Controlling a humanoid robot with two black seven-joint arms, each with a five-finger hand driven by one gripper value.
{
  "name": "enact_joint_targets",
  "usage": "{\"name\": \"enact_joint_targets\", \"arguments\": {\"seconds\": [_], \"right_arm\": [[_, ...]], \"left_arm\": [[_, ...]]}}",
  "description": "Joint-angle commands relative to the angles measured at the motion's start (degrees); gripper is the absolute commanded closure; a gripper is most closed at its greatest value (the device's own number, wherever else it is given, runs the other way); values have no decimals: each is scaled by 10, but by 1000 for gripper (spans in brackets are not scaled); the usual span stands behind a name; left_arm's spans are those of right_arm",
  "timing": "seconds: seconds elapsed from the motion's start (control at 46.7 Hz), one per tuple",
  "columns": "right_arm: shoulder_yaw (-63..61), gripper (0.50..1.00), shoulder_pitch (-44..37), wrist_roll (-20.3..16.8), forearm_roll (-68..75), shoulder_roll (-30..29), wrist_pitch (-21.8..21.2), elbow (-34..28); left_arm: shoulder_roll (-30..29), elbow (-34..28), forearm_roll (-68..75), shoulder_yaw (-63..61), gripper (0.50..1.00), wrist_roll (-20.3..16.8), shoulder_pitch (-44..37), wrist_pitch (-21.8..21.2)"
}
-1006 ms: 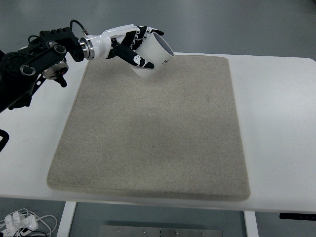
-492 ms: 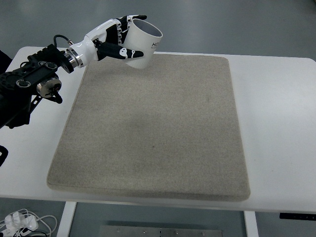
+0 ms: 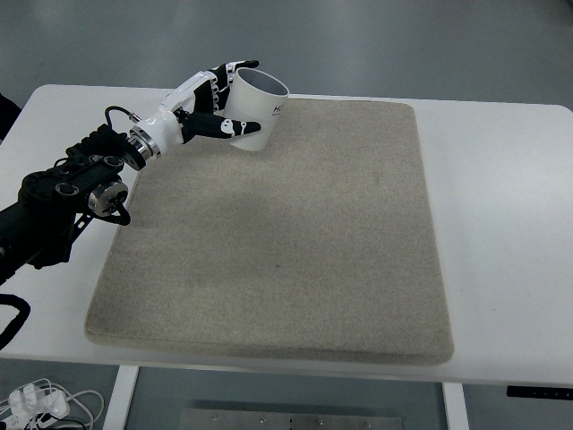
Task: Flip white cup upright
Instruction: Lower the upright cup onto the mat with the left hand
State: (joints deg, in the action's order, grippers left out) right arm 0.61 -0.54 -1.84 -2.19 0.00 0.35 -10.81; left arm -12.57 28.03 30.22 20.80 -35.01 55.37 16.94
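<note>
My left gripper sets the white cup upright next on the far part of the grey mat (image 3: 260,174), toward my arm's side.
The white cup (image 3: 255,112) is upright with its open mouth up, at the far left corner of the grey mat (image 3: 286,224). My left hand (image 3: 219,103) is wrapped around the cup, thumb on the near side and fingers on the far side. I cannot tell whether the cup's base touches the mat. The left arm (image 3: 81,184) reaches in from the left edge. The right arm is out of view.
The mat lies on a white table (image 3: 501,224). Cables and a white plug (image 3: 40,400) lie on the floor below the table's front left edge.
The left hand turned the cup from tilted to upright, then moved it down and toward me. The arm drew back along the left side.
</note>
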Motion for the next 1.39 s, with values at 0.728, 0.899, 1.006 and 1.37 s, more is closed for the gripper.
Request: {"name": "enact_joint_targets", "arguments": {"seconds": [0.728,0.899,1.006,1.37], "right_arm": [[0,548,0,0,0,0,0,0],[0,548,0,0,0,0,0,0],[0,548,0,0,0,0,0,0],[0,546,0,0,0,0,0,0]], "left_arm": [[48,0,7,-6,1000,0,-57,-105],[49,2,5,-5,1000,0,-58,-110],[49,4,5,-5,900,0,-58,-110],[49,8,5,-4,568,0,-61,-105]]}}
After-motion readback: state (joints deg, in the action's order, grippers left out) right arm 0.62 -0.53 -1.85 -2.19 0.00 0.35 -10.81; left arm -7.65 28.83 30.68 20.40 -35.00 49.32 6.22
